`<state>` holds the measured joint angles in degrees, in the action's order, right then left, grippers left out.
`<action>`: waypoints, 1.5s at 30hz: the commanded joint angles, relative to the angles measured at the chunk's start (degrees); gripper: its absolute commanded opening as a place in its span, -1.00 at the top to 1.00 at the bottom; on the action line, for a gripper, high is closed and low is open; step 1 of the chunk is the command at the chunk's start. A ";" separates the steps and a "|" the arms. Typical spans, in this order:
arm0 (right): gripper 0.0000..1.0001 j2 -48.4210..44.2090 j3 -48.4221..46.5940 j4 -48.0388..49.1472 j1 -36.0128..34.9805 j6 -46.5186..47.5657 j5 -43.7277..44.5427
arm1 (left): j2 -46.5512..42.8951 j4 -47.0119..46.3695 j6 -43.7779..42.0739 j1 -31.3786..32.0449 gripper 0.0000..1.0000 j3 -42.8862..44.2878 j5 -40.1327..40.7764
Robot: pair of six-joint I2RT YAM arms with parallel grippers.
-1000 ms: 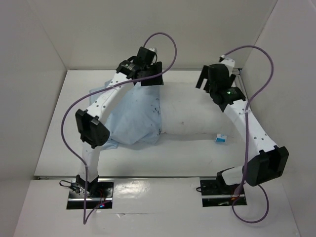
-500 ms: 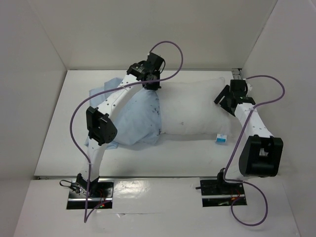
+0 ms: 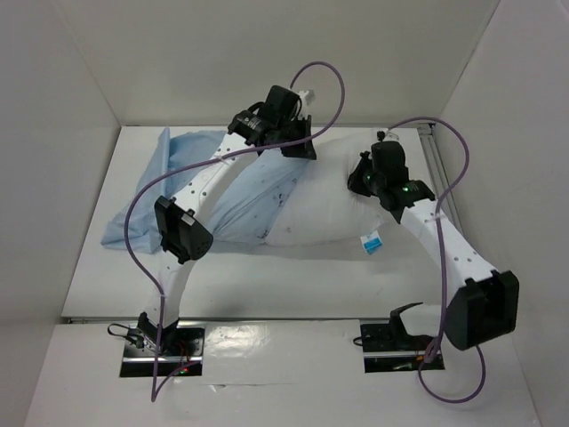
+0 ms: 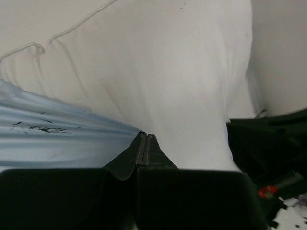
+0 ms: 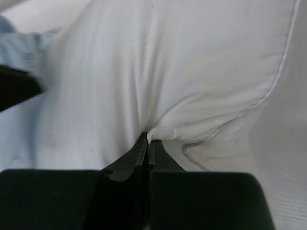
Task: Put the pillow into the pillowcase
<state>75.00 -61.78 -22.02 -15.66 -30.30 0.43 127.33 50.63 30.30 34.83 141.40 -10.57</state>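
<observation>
The pillowcase's opening sits at a slant across the pillow with its near edge lagging, so the robot's left gripper needs to take that near edge (image 3: 265, 237) and pull while the right gripper holds the pillow.
The white pillow (image 3: 331, 203) lies across the middle of the table, with its left part inside the light blue pillowcase (image 3: 142, 209). Its blue-and-white tag (image 3: 371, 240) sticks out at the near right corner. My left gripper (image 3: 300, 147) is at the pillowcase's open edge on the far side. In the left wrist view it (image 4: 145, 136) is shut, with taut blue pillowcase (image 4: 48, 139) running to its tips and pillow (image 4: 168, 72) beyond. My right gripper (image 3: 362, 178) sits on the pillow's right end. In the right wrist view it (image 5: 148, 137) is shut on a pinched fold of pillow (image 5: 192, 62).
White walls (image 3: 80, 107) close in the table on the left, back and right. A metal rail (image 3: 437, 165) runs along the right edge. Purple cables (image 3: 324, 76) loop above both arms. Bare tabletop (image 3: 293, 285) lies between the pillow and the arm bases.
Both grippers went from open to shut. The pillow and pillowcase have slid left; the pillowcase now stretches toward the far left corner. The tag has moved left with the pillow.
</observation>
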 commanded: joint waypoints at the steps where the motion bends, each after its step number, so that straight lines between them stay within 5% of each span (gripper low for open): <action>1: 1.00 -8.72 -7.22 4.27 -5.50 -1.51 -0.70 | -3.75 -17.74 8.71 3.75 1.00 3.36 -19.30; 13: 1.00 -10.84 21.70 11.47 -14.22 -12.94 3.77 | -1.72 -17.86 8.47 4.81 1.00 -0.16 -21.34; 17: 1.00 -12.50 21.44 8.49 -11.78 -11.37 6.52 | -7.17 -10.68 1.54 4.81 -0.06 -4.81 -14.32; 18: 1.00 -13.29 20.74 8.49 -10.80 -10.83 5.91 | -9.36 -8.38 0.03 4.81 -0.62 -4.82 -12.65; 21: 1.00 -13.30 18.81 7.78 -7.29 -9.07 1.96 | -12.79 1.03 -6.56 4.28 -1.00 -5.69 -4.32; 25: 1.00 -12.78 17.22 5.85 -5.96 -6.97 0.54 | -24.55 0.36 -9.39 4.28 -1.00 -21.04 12.91; 27: 1.00 -12.78 15.73 5.23 -4.74 -6.26 1.16 | -33.26 -3.59 -8.69 3.76 -0.80 -35.45 22.58; 30: 1.00 -12.78 14.15 4.01 -3.07 -5.03 0.46 | -42.47 -11.58 -5.44 0.77 -0.47 -52.81 25.94; 32: 1.00 -12.78 13.53 4.00 -2.18 -4.51 -0.43 | -45.14 -20.03 -3.95 -0.63 -0.55 -61.82 26.83; 33: 1.00 -12.78 12.92 4.00 -1.49 -4.50 -1.04 | -45.15 -21.18 -3.24 -2.03 -0.76 -67.17 26.83; 38: 1.00 -11.63 10.81 2.87 -0.43 -3.45 -1.66 | -42.00 -30.32 -1.84 -2.05 -1.00 -76.71 30.60; 45: 1.00 -11.63 9.66 1.54 0.81 -2.30 -1.66 | -35.33 -45.88 -3.67 -3.97 -1.00 -81.81 31.49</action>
<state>63.86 -48.21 -22.41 -15.42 -34.20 0.60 90.39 16.64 27.16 32.03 58.59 18.50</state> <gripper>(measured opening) 0.023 0.999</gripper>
